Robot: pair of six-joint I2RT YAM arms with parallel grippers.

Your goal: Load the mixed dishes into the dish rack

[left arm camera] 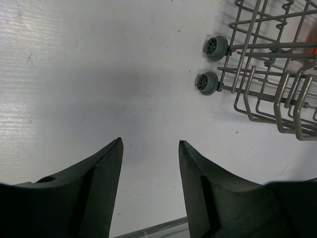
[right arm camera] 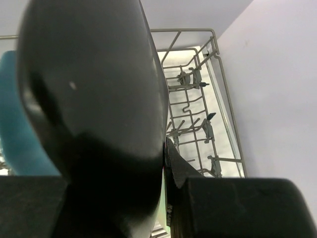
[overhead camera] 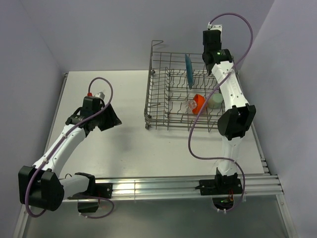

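Next, my right hand sets the black plate upright in the rack [overhead camera: 201,74] beside the teal plate, behind the orange-red bowl. The black plate now hangs over the rack's back.
The grey wire dish rack [overhead camera: 163,99] stands at the back right. In it the teal plate [overhead camera: 188,71] stands upright between tines, and the orange-red bowl [overhead camera: 198,103], the pale green cup [overhead camera: 215,100] and the small clear glass [overhead camera: 191,105] sit near its front right. My right gripper [overhead camera: 210,65] hangs over the rack's back right. In the right wrist view it [right arm camera: 164,146] is shut on the black plate [right arm camera: 94,99], whose dark back fills much of the frame's left half, with the teal plate [right arm camera: 15,124] beside it. My left gripper [overhead camera: 110,119] is open and empty over the bare table, left of the rack.
The rack's corner [left arm camera: 277,74] and two grey wheels [left arm camera: 216,48] show at the upper right of the left wrist view. Walls stand close behind and right of the rack [right arm camera: 198,94]. A metal rail [overhead camera: 163,186] runs along the table's near edge.
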